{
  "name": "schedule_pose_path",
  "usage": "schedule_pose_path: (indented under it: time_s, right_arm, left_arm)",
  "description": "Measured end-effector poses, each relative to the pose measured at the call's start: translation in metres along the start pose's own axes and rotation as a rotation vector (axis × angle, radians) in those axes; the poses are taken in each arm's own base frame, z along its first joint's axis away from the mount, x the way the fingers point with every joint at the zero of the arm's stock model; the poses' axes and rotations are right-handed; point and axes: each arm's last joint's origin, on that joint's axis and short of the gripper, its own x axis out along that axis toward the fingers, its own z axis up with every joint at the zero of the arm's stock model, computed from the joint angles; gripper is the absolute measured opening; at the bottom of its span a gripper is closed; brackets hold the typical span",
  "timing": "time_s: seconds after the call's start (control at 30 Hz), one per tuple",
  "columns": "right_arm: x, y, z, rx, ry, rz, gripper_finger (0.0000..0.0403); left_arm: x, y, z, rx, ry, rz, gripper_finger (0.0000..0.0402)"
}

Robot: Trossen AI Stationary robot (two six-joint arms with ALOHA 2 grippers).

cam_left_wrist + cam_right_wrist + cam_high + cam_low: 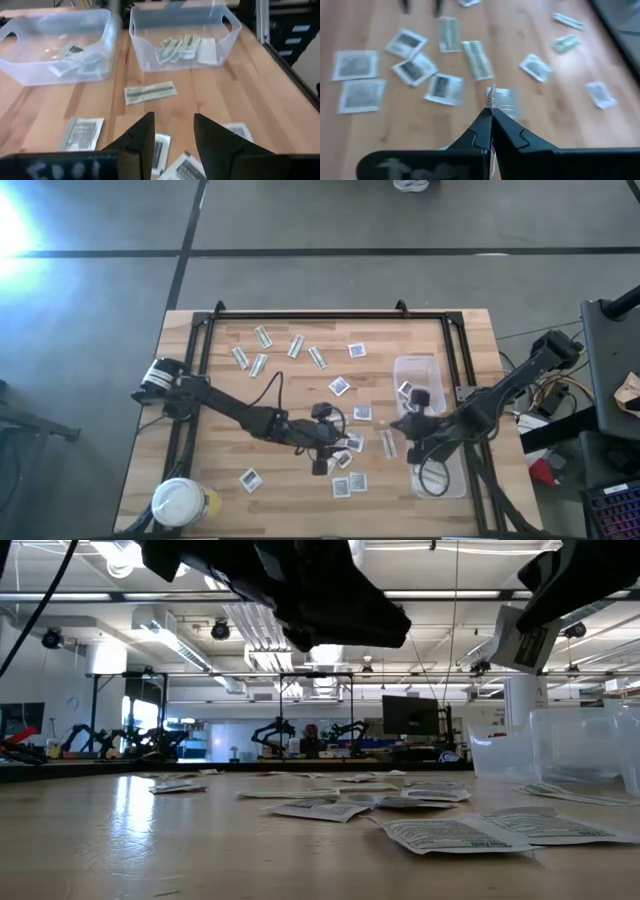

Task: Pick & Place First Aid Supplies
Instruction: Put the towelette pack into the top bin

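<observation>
My right gripper needs to release the thin flat packet on the white packets inside the far clear tub (414, 393).
Many first aid supplies lie loose on the wooden table (200, 430): square white packets (340, 386) and narrow green-and-white strips (388, 442). My left gripper (172, 135) hovers open above white packets (82, 134) at mid-table, with nothing between its fingers. It faces two clear tubs. One tub (55, 45) holds white packets and the other tub (182, 35) holds strips. My right gripper (491, 112) is shut on a thin flat packet (492, 94) above the table, beside the tubs (440, 470). My right gripper pinches a thin flat packet between its two fingers. The packet shows edge-on, and its edge (492, 92) sticks out just past the fingertips. It is lifted clear of the table. The fingers slant downward; which kind of packet it is cannot be told.
A round jar with a white lid (180, 502) stands at the table's near left corner. A black frame (330, 314) runs along the far edge and both sides. More strips (262, 335) lie scattered toward the far left. Bare wood shows at the near left (250, 510).
</observation>
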Motion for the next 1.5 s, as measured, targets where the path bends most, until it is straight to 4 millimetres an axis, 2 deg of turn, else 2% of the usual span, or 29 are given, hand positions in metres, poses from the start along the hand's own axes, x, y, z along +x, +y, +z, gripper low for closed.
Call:
schedule_pose_path:
  time_s: [0.3,0.5,0.77,0.97,1.2,1.5]
  right_arm:
    - [-0.032,-0.043,-0.005,0.202,-0.091,-0.193,0.0008]
    - [-0.037,-0.064,-0.007,0.322,-0.101,-0.275,0.0008]
    - [-0.031,-0.09,-0.02,0.462,0.052,-0.436,0.0008]
    - [-0.022,-0.098,-0.026,0.542,0.18,-0.402,0.0008]
    - [-0.01,-0.102,-0.04,0.599,0.291,-0.377,0.0008]
    - [0.013,-0.1,-0.049,0.671,0.26,-0.285,0.0008]
  left_arm:
    - [-0.019,0.007,0.006,0.022,0.082,0.085,0.0126]
    - [-0.036,0.014,0.008,0.041,0.154,0.217,0.0124]
    - [-0.051,0.018,0.008,0.013,0.232,0.246,0.0122]
    - [-0.055,0.019,0.0,-0.009,0.316,0.266,0.012]
    - [-0.056,0.019,-0.003,-0.033,0.331,0.273,0.0117]
    - [-0.055,0.019,-0.002,-0.037,0.318,0.271,0.0115]
